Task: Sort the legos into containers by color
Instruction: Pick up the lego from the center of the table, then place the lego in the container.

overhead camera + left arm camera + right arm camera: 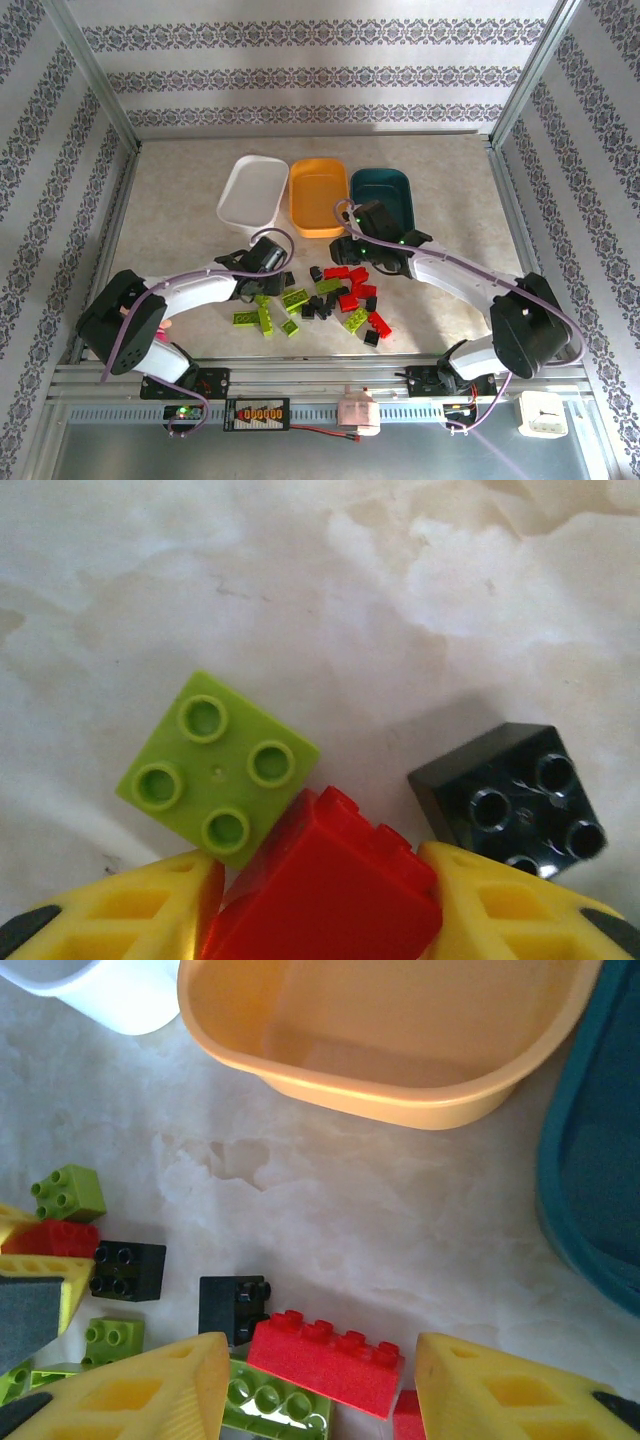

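Observation:
The red lego will drop from my left gripper onto the bottom of the teal container (392, 212), toward its near end.
Green, red and black legos (320, 300) lie in a loose heap on the table in front of three containers: white (232, 195), orange-yellow (296, 200) and dark teal (380, 174). My left gripper (320, 865) is down at the heap's left end, with both yellow fingers pressed against a red lego (330, 895). Just past its tips lie a green lego (215, 765) and a black one (515, 795). My right gripper (320, 1352) hovers over the heap's far side, its jaws astride a long red lego (325, 1360) with a gap on each side. That lego rests tilted on a green one (270, 1400).
The orange-yellow container (350, 1085) lies just beyond the right gripper, the white one (120, 1000) to its left and the teal one (590, 1180) to its right. A black lego (232, 1305) sits by the right gripper's left finger. Metal frame rails border the table.

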Available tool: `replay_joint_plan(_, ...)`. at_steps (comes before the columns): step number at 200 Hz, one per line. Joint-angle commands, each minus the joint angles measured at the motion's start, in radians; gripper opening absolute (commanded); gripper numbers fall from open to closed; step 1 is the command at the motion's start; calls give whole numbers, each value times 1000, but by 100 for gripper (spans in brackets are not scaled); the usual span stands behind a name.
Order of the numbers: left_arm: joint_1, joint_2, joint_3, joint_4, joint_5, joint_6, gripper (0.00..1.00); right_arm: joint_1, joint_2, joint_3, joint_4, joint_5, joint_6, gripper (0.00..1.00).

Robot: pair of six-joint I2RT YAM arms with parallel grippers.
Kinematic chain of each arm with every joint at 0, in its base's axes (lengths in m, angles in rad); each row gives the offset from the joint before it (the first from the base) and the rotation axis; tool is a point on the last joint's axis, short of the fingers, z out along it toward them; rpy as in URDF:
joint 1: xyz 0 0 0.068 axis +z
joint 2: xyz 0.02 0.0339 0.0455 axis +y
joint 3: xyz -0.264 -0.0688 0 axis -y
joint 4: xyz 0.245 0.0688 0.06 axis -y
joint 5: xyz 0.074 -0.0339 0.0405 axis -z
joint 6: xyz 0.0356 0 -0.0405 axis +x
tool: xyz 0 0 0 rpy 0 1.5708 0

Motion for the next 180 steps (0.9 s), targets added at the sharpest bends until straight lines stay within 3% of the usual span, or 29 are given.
replay_joint_plan(1, -48, -67, 57, -67, -12, 10, 35, -30, -72, -36, 15, 24, 31, 52)
replay_joint_plan(25, -82, -105, 143, -114, 22, 7, 34, -74, -165, -92, 12, 49, 54, 52)
replay_joint_plan(49, -83, -39, 283, -69, 104, 18, 33, -124, -302, -173, 4, 109, 89, 52)
replay_joint_plan(98, -83, 395, 804, 6, 280, 47, 30, -171, -537, -268, -80, 184, 108, 55)
replay_joint_plan(151, -68, 847, 1406, -187, 319, 51, 30, -171, -633, -311, -136, 167, 118, 62)
replay_joint_plan(180, -58, 998, 1651, -276, 341, 33, 43, -168, -645, -335, -153, 105, 124, 65)
